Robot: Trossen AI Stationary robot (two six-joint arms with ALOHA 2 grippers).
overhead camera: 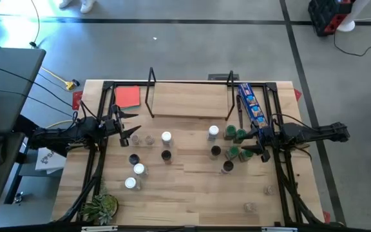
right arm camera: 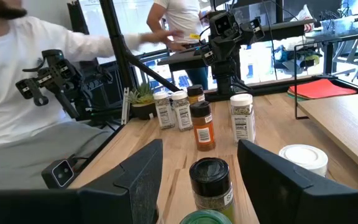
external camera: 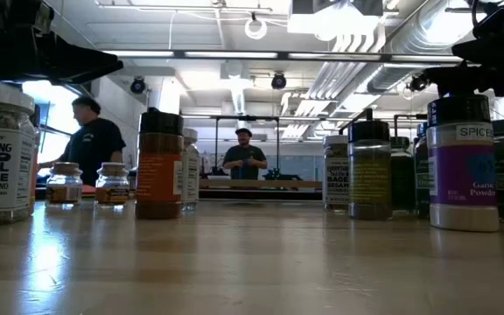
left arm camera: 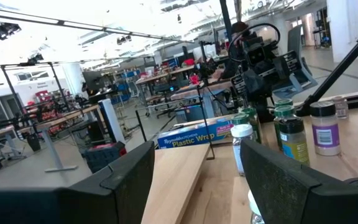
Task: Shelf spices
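Observation:
The top of the white-lidded jar (overhead camera: pixel 213 130) (right arm camera: pixel 303 158) is closest to the green-lidded jars, in front of the shelf. My right gripper should close on it next.
Several spice jars stand upright on the table. Three white-lidded ones (overhead camera: pixel 166 136), dark-lidded ones (overhead camera: pixel 166 155) and two small clear ones (overhead camera: pixel 143 139) are at centre-left. Green-lidded jars (overhead camera: pixel 240 135) and two dark-lidded jars (overhead camera: pixel 216 151) are at centre-right. The light-wood shelf (overhead camera: pixel 189 98) sits at the far edge. My left gripper (overhead camera: pixel 131 124) hovers open left of the shelf's near corner, aimed along the shelf board (left arm camera: pixel 179 174). My right gripper (overhead camera: pixel 247 142) is open among the green-lidded jars. A green lid (right arm camera: pixel 204 218) lies low between its fingers and a dark-lidded jar (right arm camera: pixel 210 180) stands just ahead. Neither gripper touches anything.
A red card (overhead camera: pixel 127 96) lies left of the shelf and a long blue packet (overhead camera: pixel 251 106) right of it. A small plant (overhead camera: pixel 102 206) stands at the near left corner. Two clear jars (overhead camera: pixel 259 198) sit near the right front. A person in white (right arm camera: pixel 17 93) is beside the table's left side.

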